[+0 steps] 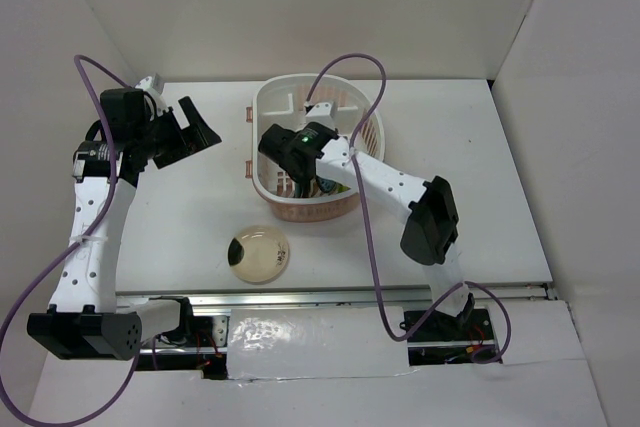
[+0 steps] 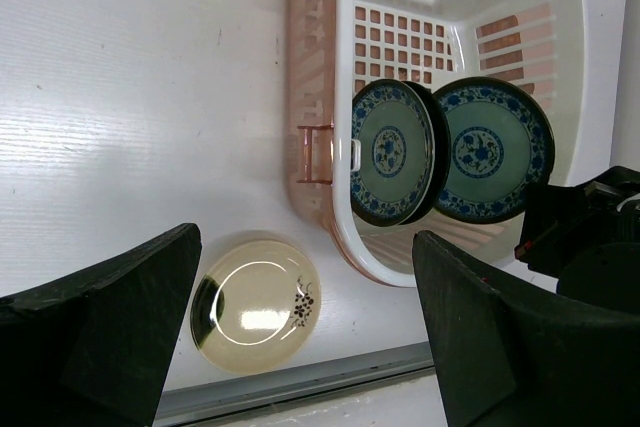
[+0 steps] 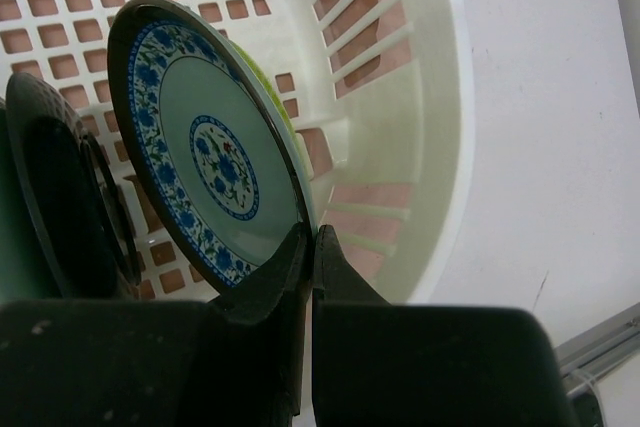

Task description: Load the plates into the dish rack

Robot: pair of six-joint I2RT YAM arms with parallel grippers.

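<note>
Next, my right gripper lets the teal plate go in the rack [image 1: 315, 167] [image 3: 160, 152], between the dark plate and the lime-green plate.
The dish rack [image 1: 262, 107], an oval pink and white basket, stands at the table's middle back. Two teal-blue patterned plates [image 2: 392, 150] [image 2: 490, 149] stand on edge inside it. My right gripper [image 3: 313, 237] [image 1: 300, 179] reaches into the rack and is shut on the thin rim of a teal plate [image 3: 286, 117]. A lime-green plate stands right behind that plate [image 3: 205, 152]. A dark plate [image 3: 60, 197] stands further left with its back toward the camera. The tan plate [image 1: 260, 252] [image 2: 255, 305] with a dark patch lies flat on the table in front of the rack. My left gripper [image 2: 305, 277] [image 1: 190, 132] hangs open above the table, left of the rack.
White walls enclose the table on the left, back and right. A metal rail [image 1: 330, 297] runs along the near edge just in front of the tan plate. The right arm's purple cable [image 1: 372, 77] loops over the rack. The rack has a pink handle [image 2: 315, 154] on its left side.
</note>
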